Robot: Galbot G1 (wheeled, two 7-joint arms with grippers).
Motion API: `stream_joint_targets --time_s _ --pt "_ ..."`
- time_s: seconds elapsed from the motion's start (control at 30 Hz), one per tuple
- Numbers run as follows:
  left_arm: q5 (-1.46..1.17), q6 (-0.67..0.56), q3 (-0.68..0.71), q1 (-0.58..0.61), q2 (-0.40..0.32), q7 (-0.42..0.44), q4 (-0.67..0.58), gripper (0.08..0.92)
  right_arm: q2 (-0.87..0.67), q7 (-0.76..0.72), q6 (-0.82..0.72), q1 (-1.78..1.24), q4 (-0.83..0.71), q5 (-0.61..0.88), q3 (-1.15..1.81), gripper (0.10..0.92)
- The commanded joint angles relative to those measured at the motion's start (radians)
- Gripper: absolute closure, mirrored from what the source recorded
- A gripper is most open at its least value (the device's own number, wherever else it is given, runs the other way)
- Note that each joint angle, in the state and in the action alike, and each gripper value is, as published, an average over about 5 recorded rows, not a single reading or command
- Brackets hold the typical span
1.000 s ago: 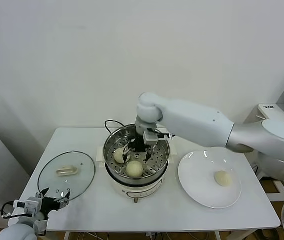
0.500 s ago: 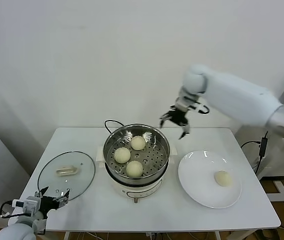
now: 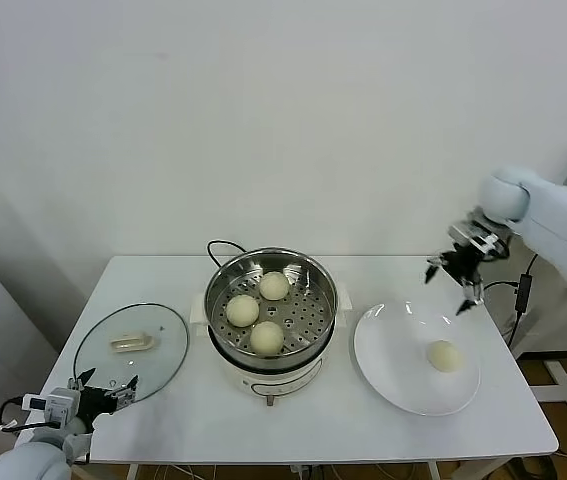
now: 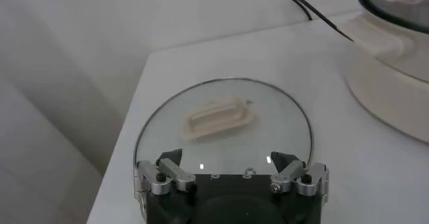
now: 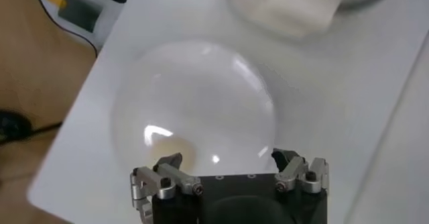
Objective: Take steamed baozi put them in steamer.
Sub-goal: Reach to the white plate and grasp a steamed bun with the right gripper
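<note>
My right gripper needs to close on the sides of the baozi (image 3: 445,356) (image 5: 175,153) that still lies on the white plate, because it belongs in the steamer.
Three cream-white baozi (image 3: 242,310) (image 3: 274,286) (image 3: 266,338) sit in the shiny steel steamer (image 3: 315,276) on its white pot base at the table's middle. A fourth baozi (image 3: 444,355) lies on the white plate (image 3: 393,365) at the right; in the right wrist view it shows as a pale blur (image 5: 173,152) on the plate (image 5: 194,104). My right gripper (image 3: 454,283) (image 5: 228,165) is open and empty, in the air above the plate's far right rim. My left gripper (image 3: 104,388) (image 4: 228,165) is open and empty, low at the front left by the glass lid.
A round glass lid (image 3: 131,349) (image 4: 221,121) with a cream handle lies flat at the table's left. The pot's black cord (image 3: 221,246) runs behind the steamer. A stand with cables (image 3: 523,290) is off the table's right edge.
My right gripper left the steamer, empty, and swung to the right, from over the steamer to above the plate. A third baozi now lies in the steamer. The left arm barely moved.
</note>
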Motion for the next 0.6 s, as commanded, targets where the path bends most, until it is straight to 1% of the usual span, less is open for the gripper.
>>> stream_joint_targets --time_s 0.03,0.27,0.6 --pt "0.001 0.003 0.001 0.0 0.001 0.0 0.002 0.177 -0.069 0.057 -0.034 -0.25 -0.05 -0.058 0.157 0.203" --pt "0.001 0.001 -0.001 0.001 0.001 0.0 0.005 0.177 -0.019 0.09 -0.037 -0.325 -0.081 -0.091 0.217 0.203" --pt "0.001 0.0 -0.003 0.004 -0.001 -0.003 0.003 0.177 0.028 0.112 -0.039 -0.41 -0.123 -0.177 0.31 0.203"
